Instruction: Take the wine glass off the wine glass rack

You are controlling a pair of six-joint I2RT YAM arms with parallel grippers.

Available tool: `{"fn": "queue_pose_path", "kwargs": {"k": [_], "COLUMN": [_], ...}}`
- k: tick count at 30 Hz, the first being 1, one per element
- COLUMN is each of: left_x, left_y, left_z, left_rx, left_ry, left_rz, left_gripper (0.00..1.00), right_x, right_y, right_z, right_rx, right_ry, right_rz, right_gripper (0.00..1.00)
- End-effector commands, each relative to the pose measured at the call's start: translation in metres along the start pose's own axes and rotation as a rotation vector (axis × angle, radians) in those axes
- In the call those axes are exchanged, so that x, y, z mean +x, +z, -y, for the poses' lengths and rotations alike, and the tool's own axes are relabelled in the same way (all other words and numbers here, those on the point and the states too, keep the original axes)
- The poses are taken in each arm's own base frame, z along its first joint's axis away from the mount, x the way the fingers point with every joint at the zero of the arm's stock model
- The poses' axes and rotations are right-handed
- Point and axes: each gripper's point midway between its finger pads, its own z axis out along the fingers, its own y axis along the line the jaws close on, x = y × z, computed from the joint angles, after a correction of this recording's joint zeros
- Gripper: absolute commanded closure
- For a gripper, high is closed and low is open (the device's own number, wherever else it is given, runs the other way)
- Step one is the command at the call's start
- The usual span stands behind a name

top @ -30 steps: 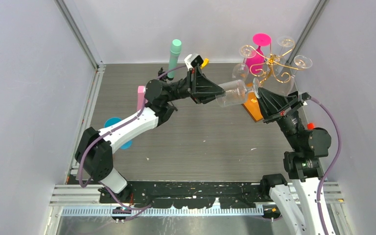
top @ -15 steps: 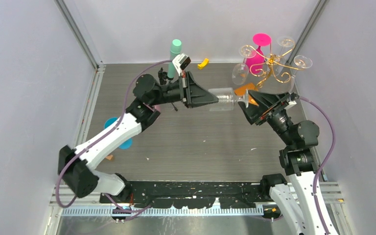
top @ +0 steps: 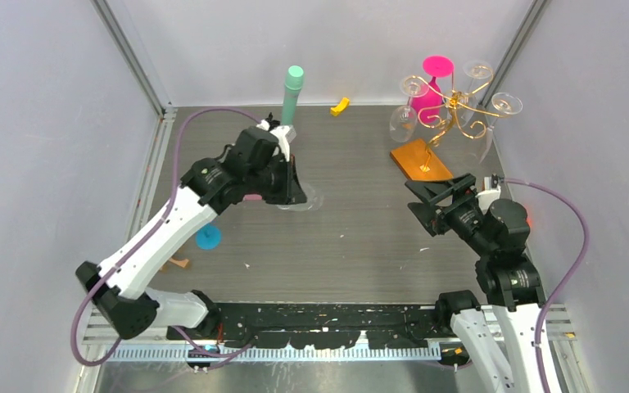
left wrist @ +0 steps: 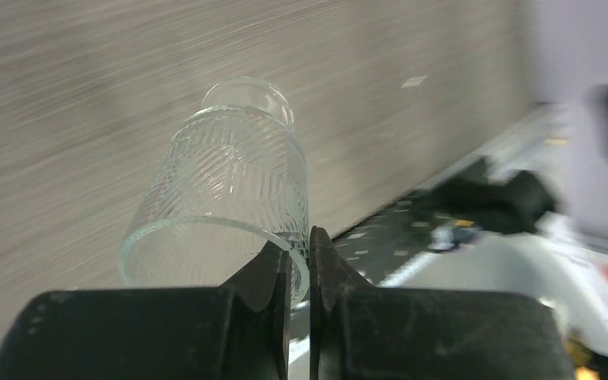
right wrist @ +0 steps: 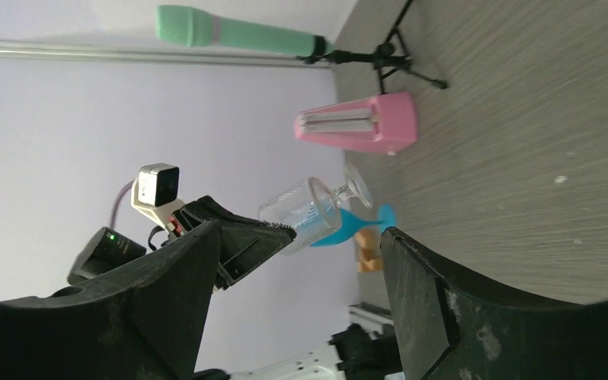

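Next, my left gripper releases the clear wine glass on the table (top: 238, 237) next to the blue wine glass, toward the middle of the table.
The wine glass (top: 308, 199) is a clear ribbed glass, held roughly upright low over the table left of centre. My left gripper (top: 293, 190) is shut on its rim; the left wrist view shows the fingers pinching the rim wall of the wine glass (left wrist: 229, 178) at the left gripper (left wrist: 309, 257). My right gripper (top: 436, 202) stands open with nothing in it, apart from the glass and near the rack's base. From the right wrist view the wine glass (right wrist: 309, 207) shows beyond the open right gripper (right wrist: 302, 235). The gold wire wine glass rack (top: 452, 106) stands back right on its orange base (top: 420, 158).
Other clear glasses (top: 401, 123) hang from the rack, and a pink glass (top: 436, 82) hangs there too. A teal cylinder on a black tripod (top: 293, 90) is at the back, a yellow piece (top: 341, 105) beside it. A pink block (right wrist: 356, 123) and a blue wine glass stand left.
The right gripper opened and let go of the glass's foot, then drew back toward its base. The left arm carried the glass left and down toward the table.
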Motion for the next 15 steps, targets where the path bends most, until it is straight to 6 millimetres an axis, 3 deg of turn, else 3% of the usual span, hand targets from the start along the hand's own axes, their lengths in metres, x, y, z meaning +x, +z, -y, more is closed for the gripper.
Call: {"fn": "queue_pose_path", "kwargs": {"k": [1, 4, 11, 15], "left_x": [0.033, 0.042, 0.058, 0.063], "left_y": [-0.018, -0.009, 0.024, 0.023], "left_z": [-0.102, -0.131, -0.183, -0.210], "left_rx": [-0.504, -0.635, -0.682, -0.717], "left_ry": [0.130, 0.144, 0.035, -0.032], "left_rz": [-0.179, -0.225, -0.277, -0.267], "left_gripper": [1.00, 1.00, 1.00, 1.00], "right_x": [-0.012, -0.014, -0.016, -0.019], "right_y": [-0.017, -0.017, -0.004, 0.000], "right_z": [0.031, 0.038, 0.055, 0.059], "right_rx": [0.173, 0.209, 0.247, 0.255], "right_ry": [-0.184, -0.199, -0.175, -0.161], "right_rz": [0.085, 0.089, 0.076, 0.087], "right_gripper": [0.22, 0.23, 0.26, 0.27]}}
